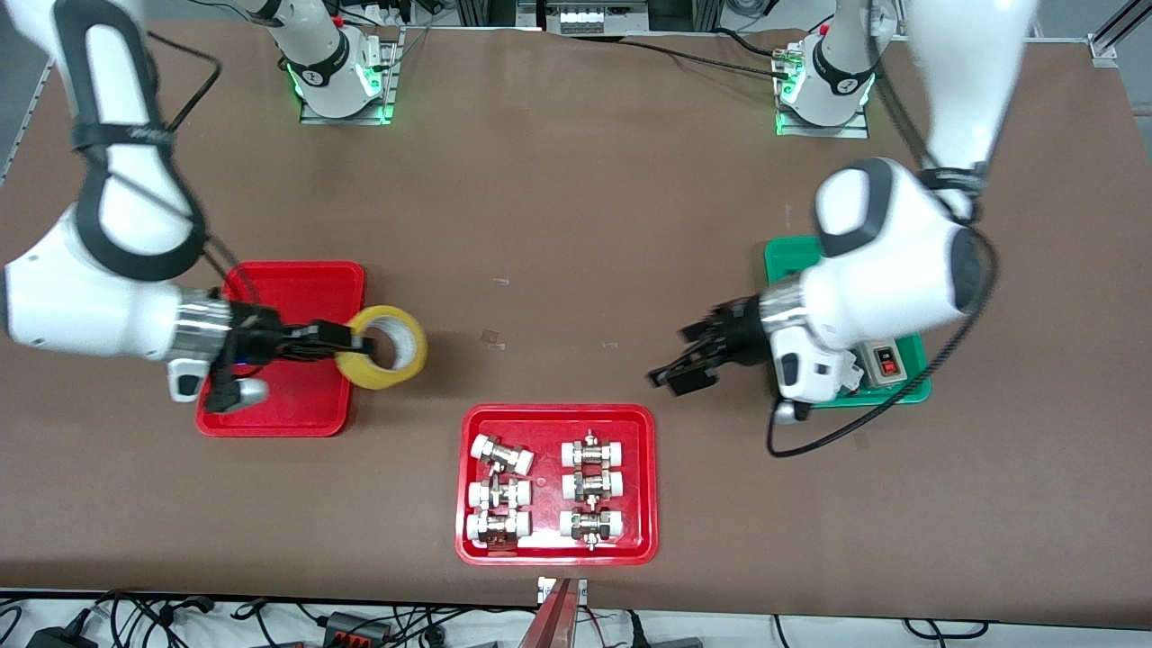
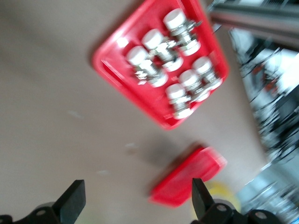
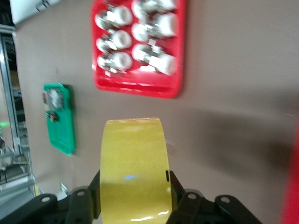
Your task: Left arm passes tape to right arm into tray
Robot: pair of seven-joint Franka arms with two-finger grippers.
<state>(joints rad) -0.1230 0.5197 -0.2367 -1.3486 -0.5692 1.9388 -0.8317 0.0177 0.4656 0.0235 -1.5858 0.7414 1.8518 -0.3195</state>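
Note:
The robot's right gripper should put the yellow tape down inside the plain red tray (image 1: 297,334), near the middle of the tray.
The yellow tape (image 1: 382,346) is in my right gripper (image 1: 355,342), which is shut on the roll across its width and holds it over the edge of the plain red tray (image 1: 288,288) that faces the table's middle. In the right wrist view the tape (image 3: 135,163) fills the space between the black fingers of the right gripper (image 3: 134,186). My left gripper (image 1: 675,369) is open and empty over bare table beside the green tray (image 1: 783,256). In the left wrist view its fingers (image 2: 72,203) stand wide apart, with the plain red tray (image 2: 187,182) farther off.
A red tray of white-capped metal fittings (image 1: 549,418) lies near the table's front edge, between the two arms. It also shows in both wrist views (image 2: 112,65) (image 3: 140,88). The green tray holds a switch box with a red button (image 1: 886,360), partly under the left arm.

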